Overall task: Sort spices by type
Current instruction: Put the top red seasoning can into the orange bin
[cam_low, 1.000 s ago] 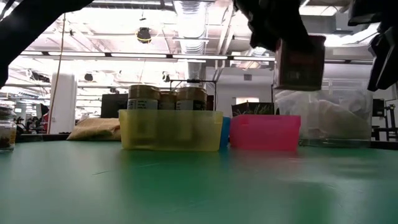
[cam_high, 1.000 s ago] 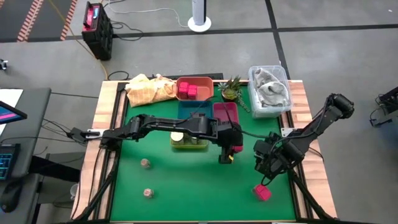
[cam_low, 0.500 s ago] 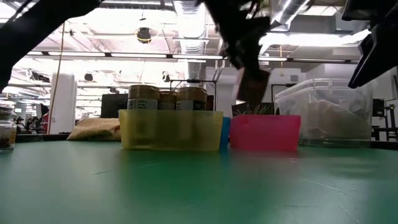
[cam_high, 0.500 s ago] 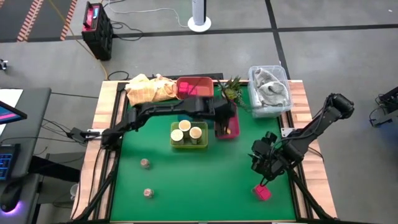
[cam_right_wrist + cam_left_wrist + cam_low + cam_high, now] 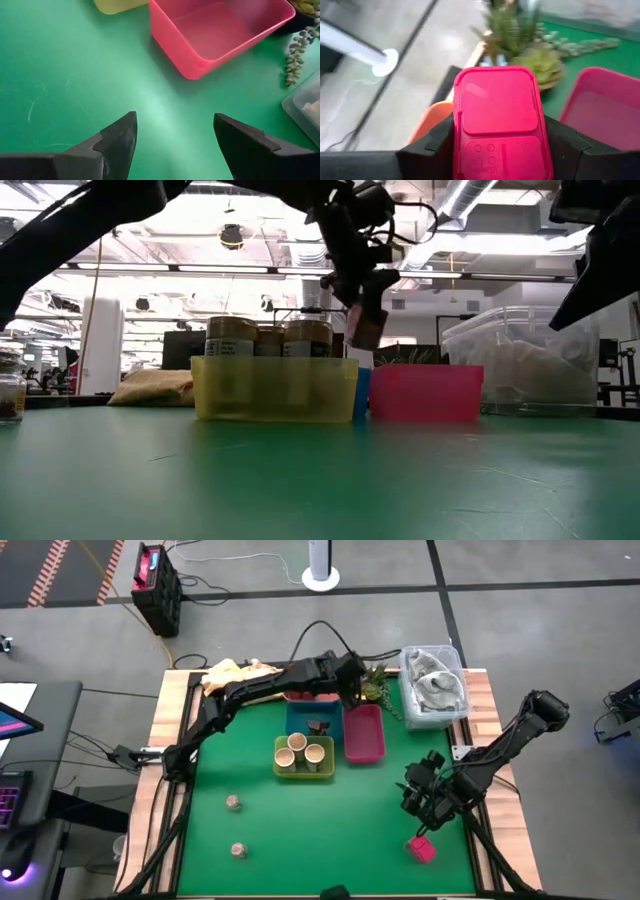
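Next, I release the red seasoning can from my left gripper in the orange bin (image 5: 325,693), at the end of the bin that is near the potted plant. That can still needs to move across and lower to the orange bin, so it's too early to let go.
My left gripper (image 5: 347,688) is shut on a bright red boxy seasoning can, high above the table's far side, near the orange bin (image 5: 304,696) that the arm mostly hides. A second red seasoning can lies on the mat near the front right. My right gripper (image 5: 424,802) is open and empty just above and beyond it. Three cream-topped jars (image 5: 304,752) stand in the yellow tray (image 5: 305,772). A dark brown piece (image 5: 318,727) lies in the blue tray (image 5: 298,718). Two tiny brownish jars (image 5: 233,803) (image 5: 239,850) stand on the mat at front left. My left gripper pinches the first red seasoning can by its two long side edges (image 5: 460,142) between its two fingers (image 5: 427,147). The held can's broad lidded face is toward the wrist camera. In the low view the held can hangs tilted below the fingers, lifted clear of the trays.
An empty pink tray (image 5: 364,733) sits right of the blue one. A small potted plant (image 5: 372,685) and a clear lidded bin (image 5: 434,686) stand at the far right, and a yellow cloth (image 5: 236,681) lies at the far left. Bare green mat lies in the middle (image 5: 330,820).
My left gripper has carried the red seasoning can from the middle of the table toward the far edge, past the pink tray, to near the orange bin, staying shut on the can. The held can has tipped on the way. My right gripper has stayed open in place.
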{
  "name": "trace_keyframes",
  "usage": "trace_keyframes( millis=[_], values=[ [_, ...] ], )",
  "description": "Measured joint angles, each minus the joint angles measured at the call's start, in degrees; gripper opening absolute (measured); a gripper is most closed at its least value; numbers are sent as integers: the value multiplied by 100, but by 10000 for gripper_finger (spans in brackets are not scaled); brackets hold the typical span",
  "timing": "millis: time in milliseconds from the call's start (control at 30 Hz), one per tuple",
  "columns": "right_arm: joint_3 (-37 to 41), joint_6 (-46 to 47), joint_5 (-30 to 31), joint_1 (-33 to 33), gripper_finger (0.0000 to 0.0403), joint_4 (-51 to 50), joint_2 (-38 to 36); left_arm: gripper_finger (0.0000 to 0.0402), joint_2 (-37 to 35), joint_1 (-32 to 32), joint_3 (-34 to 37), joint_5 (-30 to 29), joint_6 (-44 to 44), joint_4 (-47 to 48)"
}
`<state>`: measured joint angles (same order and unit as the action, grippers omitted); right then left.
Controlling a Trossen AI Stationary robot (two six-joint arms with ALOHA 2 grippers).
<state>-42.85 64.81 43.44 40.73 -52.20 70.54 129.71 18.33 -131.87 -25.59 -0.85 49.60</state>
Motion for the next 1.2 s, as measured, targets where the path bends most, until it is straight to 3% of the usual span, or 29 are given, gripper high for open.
trace_keyframes(
  millis=[167,300,533,1200],
  values=[
    [0,-292,23,100,292,207,0,206,-48,89,51,-235,367,52],
    [0,-298,218,362,292,192,0,206,-159,82,724,-472,642,-178],
    [0,-274,298,707,292,175,0,206,-703,116,2162,-635,1207,-1962],
    [0,-190,187,841,292,325,0,213,-592,556,2986,-826,3156,-2283]
  ],
)
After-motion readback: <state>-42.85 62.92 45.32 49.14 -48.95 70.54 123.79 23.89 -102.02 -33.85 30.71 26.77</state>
